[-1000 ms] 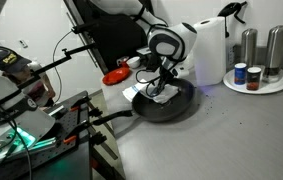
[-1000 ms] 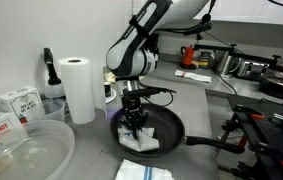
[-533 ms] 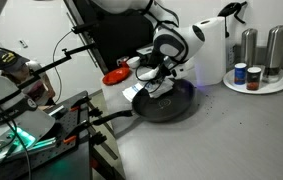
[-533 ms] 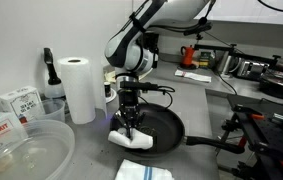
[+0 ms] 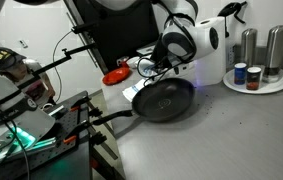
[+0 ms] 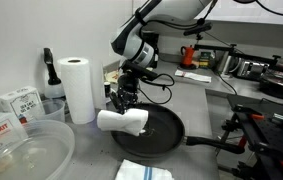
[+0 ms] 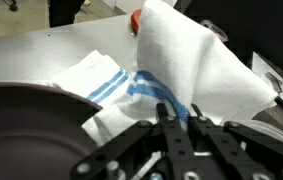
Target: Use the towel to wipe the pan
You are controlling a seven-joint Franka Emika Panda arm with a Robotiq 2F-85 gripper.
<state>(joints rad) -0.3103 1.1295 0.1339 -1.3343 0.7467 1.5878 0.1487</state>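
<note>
Next, my gripper lets go of the striped white towel on the bare grey table [image 5: 211, 153] next to the frying pan, away from the pan's handle.
A black frying pan [image 6: 159, 131] sits on the grey table, and shows in both exterior views [image 5: 165, 100]. My gripper [image 6: 124, 104] is shut on a white towel with blue stripes [image 6: 121, 121] and holds it bunched, lifted above the pan's rim. In the wrist view the towel [image 7: 196, 75] hangs out from between my closed fingers [image 7: 144, 133], with the dark pan [image 7: 26, 130] at lower left. In an exterior view my gripper [image 5: 156, 70] hovers over the pan's far edge; the held towel is mostly hidden there.
A second folded towel [image 6: 143, 170] lies on the table by the pan. A paper towel roll [image 6: 78, 88] and boxes [image 6: 16, 100] stand nearby, beside a clear plastic tub [image 6: 26, 150]. Metal canisters [image 5: 259, 48] stand on a white plate. A red object [image 5: 115, 76] lies behind the pan.
My gripper has risen out of the pan with the towel and moved toward the pan's rim; the towel now hangs in the air instead of resting on the pan's bottom.
</note>
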